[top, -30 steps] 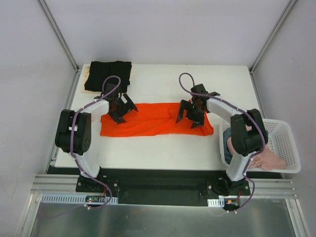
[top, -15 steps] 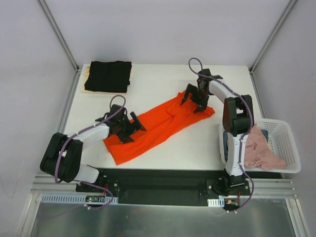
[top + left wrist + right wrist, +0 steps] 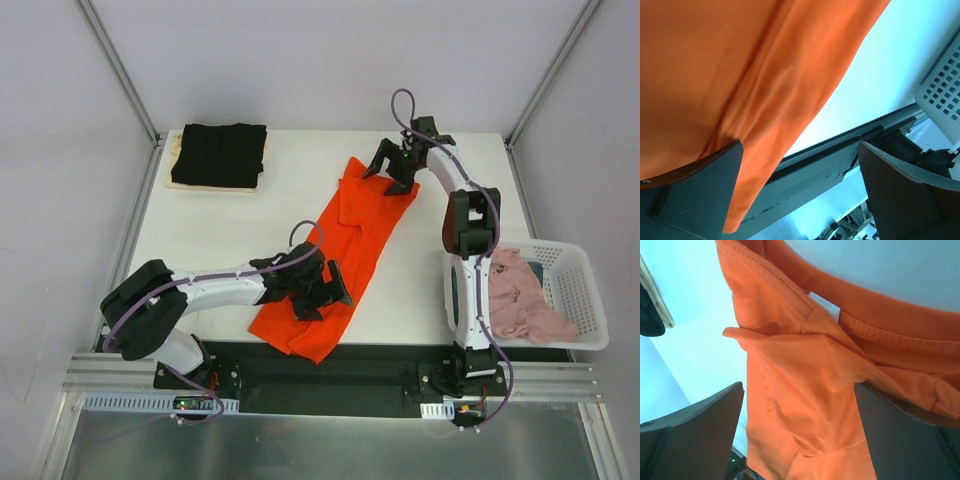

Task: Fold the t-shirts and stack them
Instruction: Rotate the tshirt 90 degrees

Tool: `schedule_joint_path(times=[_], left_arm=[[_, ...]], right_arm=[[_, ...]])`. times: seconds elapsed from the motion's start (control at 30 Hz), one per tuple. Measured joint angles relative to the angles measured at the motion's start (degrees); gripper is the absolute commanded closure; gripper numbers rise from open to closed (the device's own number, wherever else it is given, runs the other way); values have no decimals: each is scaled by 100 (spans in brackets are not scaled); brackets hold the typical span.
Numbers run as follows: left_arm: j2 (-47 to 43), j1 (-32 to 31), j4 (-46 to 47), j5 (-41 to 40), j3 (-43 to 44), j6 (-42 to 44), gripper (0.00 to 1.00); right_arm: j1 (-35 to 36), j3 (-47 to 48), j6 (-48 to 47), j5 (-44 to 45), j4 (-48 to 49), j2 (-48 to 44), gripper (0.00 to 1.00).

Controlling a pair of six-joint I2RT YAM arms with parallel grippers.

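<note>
I need to next close my left gripper at the orange-red t-shirt's near hem corner (image 3: 253, 331), farther from the white basket.
The bright orange-red t-shirt (image 3: 358, 232) lies slantwise on the white table, collar end far right, hem end hanging over the near edge. My left gripper (image 3: 318, 288) rests on its near end, jaws wide open; in the left wrist view the cloth (image 3: 740, 75) drapes down beside the left finger (image 3: 700, 195) and its edge lies between the tips of the left gripper (image 3: 799, 150). My right gripper (image 3: 400, 166) sits open over the collar end, and its wrist view shows crumpled cloth (image 3: 805, 390) and the white neck label (image 3: 825, 305) spanned by the right gripper (image 3: 799, 387). A folded black t-shirt (image 3: 220, 153) lies far left.
A white lattice basket (image 3: 582, 262) stands at the right table edge holding a pink t-shirt (image 3: 525, 305); its wall shows as the basket (image 3: 945, 90) in the left wrist view. The black t-shirt rests on a cream cloth (image 3: 176, 160). The cage's metal posts rise at the far corners.
The orange-red shirt turned from lying crosswise to slantwise. My left gripper swept its end toward the near edge and rightward; my right gripper carried the collar end farther back. Both stayed open.
</note>
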Motion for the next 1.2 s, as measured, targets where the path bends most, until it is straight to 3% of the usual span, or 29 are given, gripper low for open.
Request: schedule_joint_path(times=[0.17, 0.3, 0.4, 0.53, 0.7, 0.8, 1.0, 1.2], left_arm=[[-260, -39, -120, -243, 9, 157, 1], [-979, -37, -575, -833, 76, 527, 0], [-1613, -15, -994, -1399, 160, 769, 1], [-2594, 245, -1451, -2050, 83, 968, 1], [-3692, 992, -1814, -2371, -501, 1086, 1], [-3910, 1296, -2002, -2402, -789, 1091, 1], [-3952, 1473, -2236, -2422, -1080, 1080, 1], [-3436, 1631, -2229, -2459, -1027, 1123, 1]], right_arm=[[92, -634, -529, 461, -144, -782, 3], [444, -2015, -894, 1182, -247, -2361, 3], [1005, -3215, -940, 1515, -140, -3641, 3], [1899, -4658, -743, 1567, 197, -4472, 3], [2632, -5042, -455, 1679, 221, -3899, 3], [2756, -5042, -319, 1733, 223, -3674, 3], [2671, -4575, -249, 2076, 42, -3082, 3], [2247, -3657, -186, 2417, -407, -2273, 3]])
